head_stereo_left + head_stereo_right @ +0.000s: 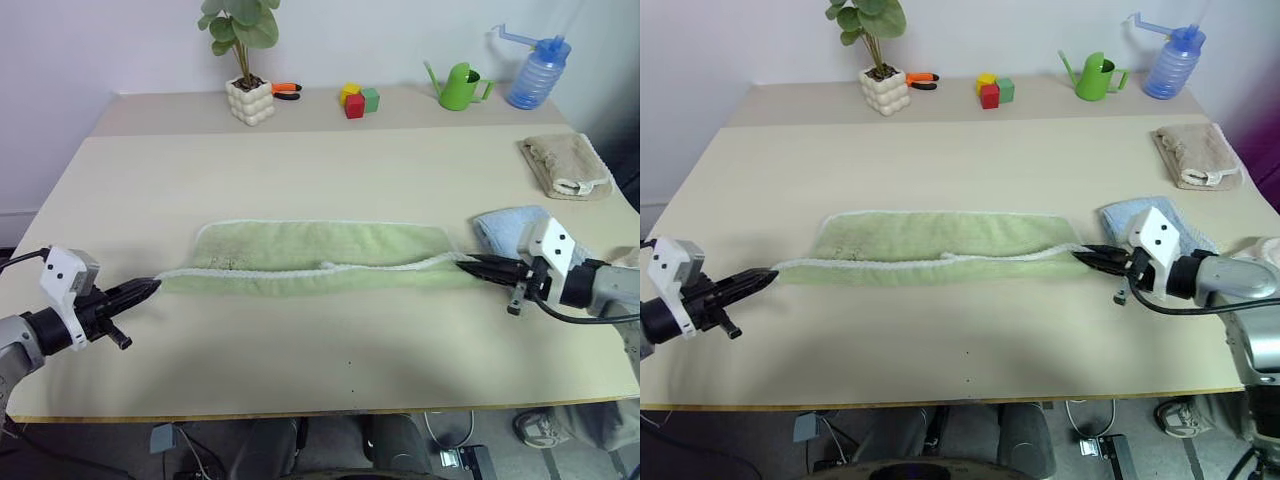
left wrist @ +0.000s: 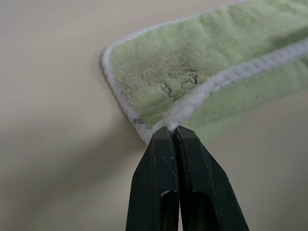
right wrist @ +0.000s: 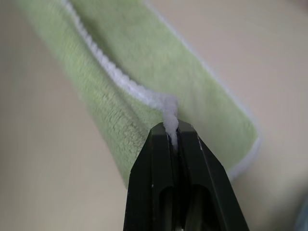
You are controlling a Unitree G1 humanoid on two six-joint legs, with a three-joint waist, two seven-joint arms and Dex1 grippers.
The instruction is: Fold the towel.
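The robot's left gripper will release the light green towel's near corner on its far corner at the embroidered end point(image 1: 208, 228) point(image 2: 113, 54).
The light green towel point(image 1: 315, 256) lies folded lengthwise into a long strip across the middle of the table, its held whitish edging running along the middle of the strip, with the green fold on the near side. My left gripper point(image 1: 153, 286) is shut on the towel's left corner, seen up close in the left wrist view point(image 2: 172, 128) beside the small dark embroidered mark point(image 2: 179, 84). At the other end my right gripper point(image 1: 462, 262) is shut on the right corner, the white edging pinched between its fingertips point(image 3: 172, 126). Both corners are held low, just above the tabletop.
A light blue folded towel point(image 1: 508, 225) lies right behind my right gripper, and a beige folded towel point(image 1: 566, 165) sits further back right. Along the far edge stand a potted plant point(image 1: 247, 90), coloured blocks point(image 1: 358, 99), a green watering can point(image 1: 460, 88) and a blue bottle point(image 1: 538, 72).
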